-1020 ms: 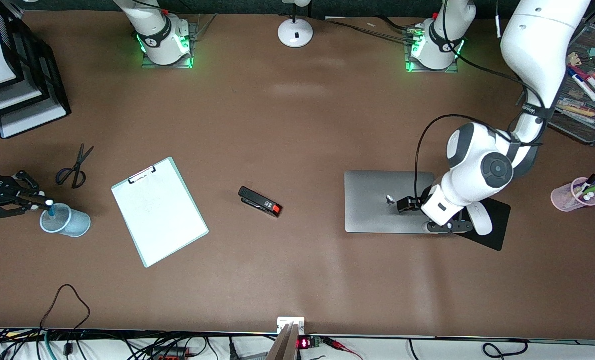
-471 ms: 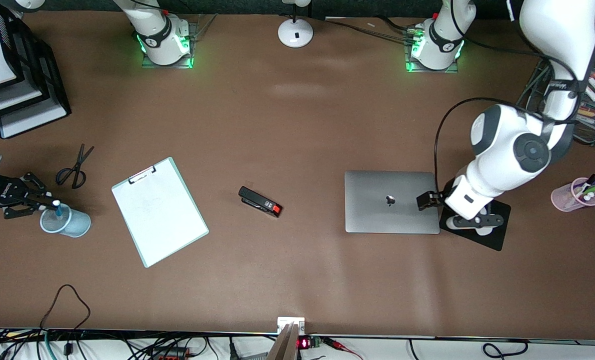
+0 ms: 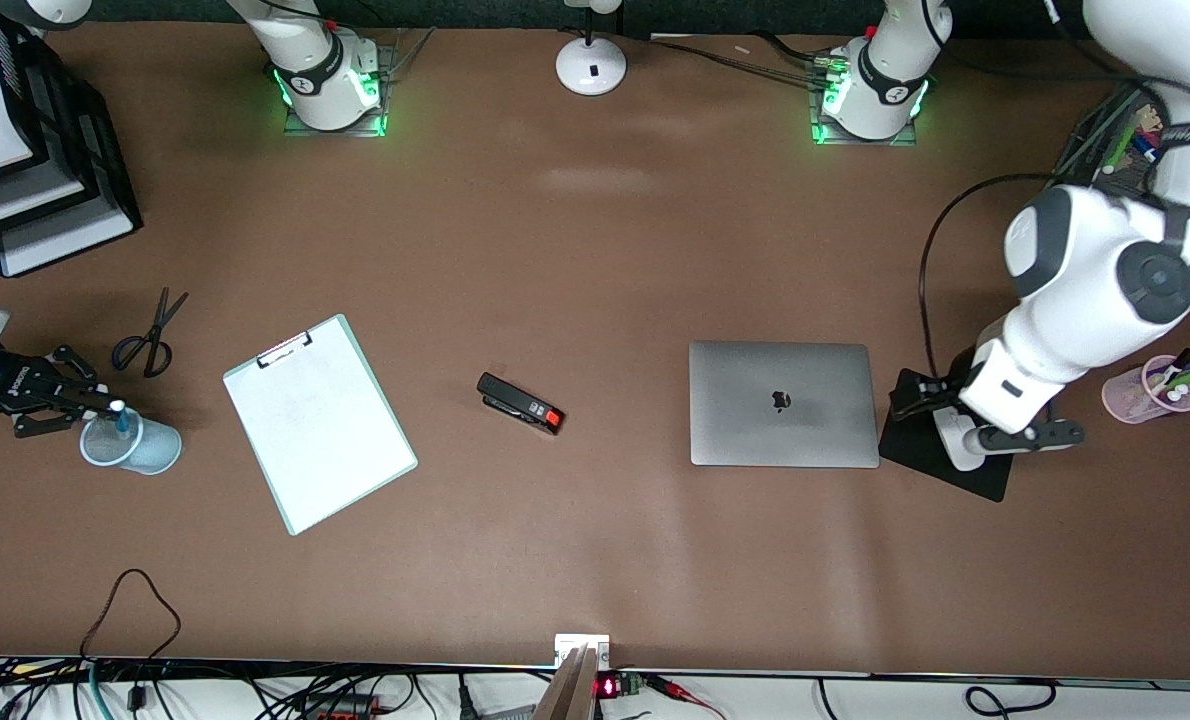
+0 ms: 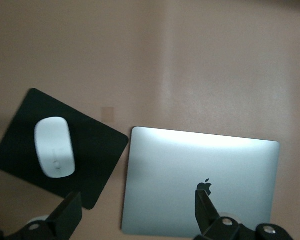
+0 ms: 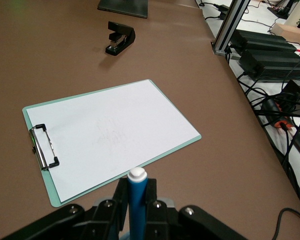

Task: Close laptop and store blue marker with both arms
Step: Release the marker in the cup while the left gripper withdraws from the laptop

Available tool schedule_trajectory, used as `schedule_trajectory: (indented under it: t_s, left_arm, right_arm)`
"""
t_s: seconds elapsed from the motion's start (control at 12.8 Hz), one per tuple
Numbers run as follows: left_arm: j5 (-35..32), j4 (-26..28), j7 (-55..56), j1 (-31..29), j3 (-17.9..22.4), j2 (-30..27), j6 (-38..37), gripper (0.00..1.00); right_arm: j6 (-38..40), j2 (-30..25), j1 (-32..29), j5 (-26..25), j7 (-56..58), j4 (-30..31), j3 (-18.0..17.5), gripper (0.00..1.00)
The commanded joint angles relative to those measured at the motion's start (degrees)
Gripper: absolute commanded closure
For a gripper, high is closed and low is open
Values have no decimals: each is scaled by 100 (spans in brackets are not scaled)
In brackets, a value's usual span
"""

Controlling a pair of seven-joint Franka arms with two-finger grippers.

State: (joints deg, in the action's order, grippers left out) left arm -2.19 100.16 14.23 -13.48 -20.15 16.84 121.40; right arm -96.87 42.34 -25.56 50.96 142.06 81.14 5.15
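Note:
Next, I let go of the blue marker with my right gripper inside the pale blue cup (image 3: pixel 131 437) near the clipboard.
The silver-grey laptop (image 3: pixel 783 403) lies closed on the table, apple logo up; it also shows in the left wrist view (image 4: pixel 200 185). My left gripper (image 3: pixel 913 395) hangs open and empty over the black mouse pad (image 3: pixel 930 455) beside the laptop, its fingers (image 4: pixel 70 217) spread wide. My right gripper (image 3: pixel 60 398) is at the right arm's end of the table, shut on the blue marker (image 3: pixel 118 416). The marker stands upright in a pale blue cup (image 3: pixel 140 447), white tip up. In the right wrist view the marker (image 5: pixel 137 200) sits between the fingers (image 5: pixel 121 197).
A white clipboard (image 3: pixel 320 423) and a black stapler (image 3: pixel 520 403) lie between the cup and the laptop, and scissors (image 3: pixel 150 335) lie behind the cup. A white mouse (image 4: pixel 54 153) sits on the pad. A pink cup of pens (image 3: pixel 1153 387) stands toward the left arm's end. Black paper trays (image 3: pixel 45 190) stand near the right arm's base.
My left gripper has left the laptop lid and moved toward the left arm's end, now over the mouse pad. The marker sits lower in the cup than before.

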Motion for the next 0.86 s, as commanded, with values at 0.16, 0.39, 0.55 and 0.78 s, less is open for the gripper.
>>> schedule_trajectory:
  t_s: [0.16, 0.39, 0.55, 0.78]
  left_arm:
    - [-106, -1285, -175, -58, -59, -365, -1879, 0]
    - [-115, -2200, -280, -128, -33, -339, -2724, 0]
    - [-141, -2439, -280, -137, -41, -348, -3191, 0]
    - [-203, -2719, -490, -155, -59, -427, -3745, 0]
  right_arm:
    - [-25, 231, -248, 195, 120, -90, -76, 100]
    - [-200, 292, -292, 203, 181, -194, -76, 99]
    - [-210, 485, -292, 212, 199, -422, -76, 99]
    - [-218, 591, -292, 212, 208, -494, -76, 99]
